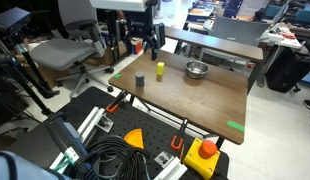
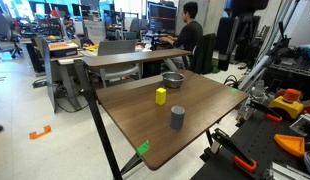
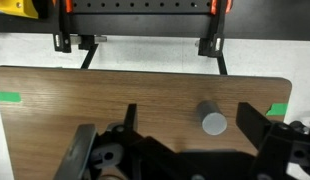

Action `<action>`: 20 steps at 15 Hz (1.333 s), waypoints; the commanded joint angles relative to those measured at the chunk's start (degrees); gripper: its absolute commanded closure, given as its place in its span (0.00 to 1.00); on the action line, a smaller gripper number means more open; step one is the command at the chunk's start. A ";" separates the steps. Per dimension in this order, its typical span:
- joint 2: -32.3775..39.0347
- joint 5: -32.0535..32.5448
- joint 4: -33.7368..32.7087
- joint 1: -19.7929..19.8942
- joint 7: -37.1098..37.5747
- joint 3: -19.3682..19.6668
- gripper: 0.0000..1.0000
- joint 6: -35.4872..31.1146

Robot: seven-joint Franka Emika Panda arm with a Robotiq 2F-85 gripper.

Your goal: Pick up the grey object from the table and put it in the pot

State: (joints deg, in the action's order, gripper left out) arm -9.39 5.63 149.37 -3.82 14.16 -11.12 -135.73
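Observation:
I should next bring my gripper down to the upper part (image 1: 139, 76) (image 3: 213, 122) of the upright grey object, and then close it there across the object's sides.
The grey object (image 1: 141, 79) is a small dark grey cylinder standing upright on the wooden table (image 1: 195, 100), also seen in an exterior view (image 2: 177, 118). The pot (image 1: 196, 70) is a shallow silver bowl near the table's far side, shown in both exterior views (image 2: 173, 79). In the wrist view my gripper (image 3: 193, 117) is open and empty, well above the table. The grey object (image 3: 212, 121) lies below, between the two fingers and nearer the right one. The pot is out of the wrist view.
A small yellow block (image 1: 161, 69) stands between the grey object and the pot, also in an exterior view (image 2: 161, 96). Green tape marks table corners (image 3: 278, 108) (image 2: 143, 149). Clamps, cables and an orange-yellow stop button (image 1: 205, 152) sit beside the table. A person (image 2: 185, 40) sits beyond.

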 commanded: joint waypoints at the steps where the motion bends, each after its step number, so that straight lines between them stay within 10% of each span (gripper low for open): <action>1: 10.13 4.16 -4.58 -1.22 4.06 -0.63 0.00 -3.48; 20: 38.26 -0.04 -24.43 -7.01 -0.61 3.36 0.01 -9.44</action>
State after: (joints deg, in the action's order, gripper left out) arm 26.39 7.31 127.80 -9.34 15.32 -9.23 -145.73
